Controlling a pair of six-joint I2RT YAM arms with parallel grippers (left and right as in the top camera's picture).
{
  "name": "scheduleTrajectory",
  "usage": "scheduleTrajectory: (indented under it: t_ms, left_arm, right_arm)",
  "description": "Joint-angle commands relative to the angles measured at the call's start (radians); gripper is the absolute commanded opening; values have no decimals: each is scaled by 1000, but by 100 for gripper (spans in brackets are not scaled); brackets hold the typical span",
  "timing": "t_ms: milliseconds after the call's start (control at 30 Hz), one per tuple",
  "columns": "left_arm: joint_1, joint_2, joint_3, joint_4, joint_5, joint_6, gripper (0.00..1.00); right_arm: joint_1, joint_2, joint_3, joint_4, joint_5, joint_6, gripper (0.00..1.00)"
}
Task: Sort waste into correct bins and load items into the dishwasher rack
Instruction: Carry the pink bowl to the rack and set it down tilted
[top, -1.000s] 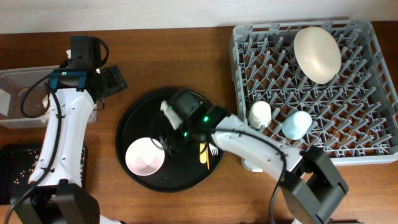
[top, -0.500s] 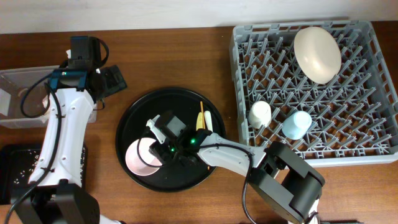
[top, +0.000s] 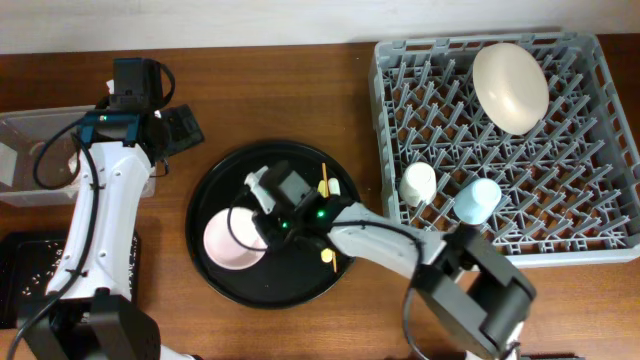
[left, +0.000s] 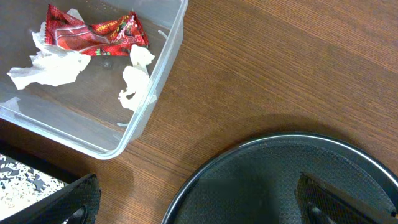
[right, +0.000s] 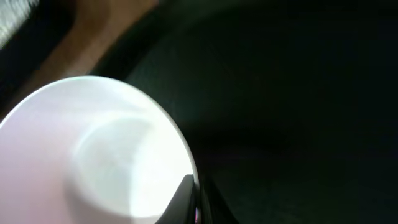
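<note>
My right gripper will set the pinkish-white bowl down in the grey rack (top: 408, 120) just behind the cream cup.
The pinkish-white bowl (top: 233, 241) (right: 93, 155) is held just above the round black tray (top: 215, 190). My right gripper (top: 262, 228) (right: 194, 198) is shut on its right rim. The yellow utensil (top: 324, 181) lies on the tray, partly under the right arm, with a bit of the white fork (top: 337, 187) beside it. The grey rack (top: 560, 180) holds the cream plate (top: 510, 85), cream cup (top: 418, 183) and blue cup (top: 477, 200). My left gripper (top: 180, 128) (left: 205, 208) hangs open and empty between the clear tub (left: 158, 74) and the round tray (left: 280, 180).
The clear tub (top: 25, 130) holds the red wrapper (left: 93, 34) and white tissue (left: 50, 65). The shallow black tray (top: 15, 285) (left: 25, 180) with rice grains lies at the front left. The rack fills the right side of the wooden table (top: 280, 90).
My right gripper has come down beside the bowl and shut on its rim. The left arm has stayed still.
</note>
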Motion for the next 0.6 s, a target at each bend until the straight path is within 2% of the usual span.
scheduleTrajectory:
  t_ms: [0,33,67,100,200,233,267,367,433,500,567]
  left_arm:
    - [2,2,-2,-1,-11,-10,99]
    - [2,2,-2,-1,-11,-10,99]
    - [2,2,-2,-1,-11,-9,99]
    - [2,2,-2,-1,-11,-10,99]
    - [2,2,-2,-1,-11,-10,99]
    - [2,2,-2,-1,-11,-10,99]
    - [2,2,-2,-1,-11,-10,99]
    - [2,2,-2,-1,-11,-10,99]
    - [2,2,-2,-1,-11,-10,99]
    - [2,2,-2,-1,-11,-9,99]
    - [2,2,-2,-1,-11,-9,99]
  right_arm:
    - [-61,-186,71,-67,87,-9,4]
    - [-76,-230,95,-139,188,-39,4]
    - [-97,-326,179,-351,488,-154,4]
    - [-107,-361,219,-433,622,-179,4]
    - [-233,-443,384,-698,932,-207,4]
    - [-310,-444,411,-727,988,-254,4]
    - [-355,-439,410,-728,1014,-282,4]
    - [-472,-343,410,-713,1332,-311,4]
    - [-510,-246,410,-652,1548,-311,4]
    - [-523,-138,410,-573,1640,-333,4]
    - [-519,-27,410,-406,1693,-492,4]
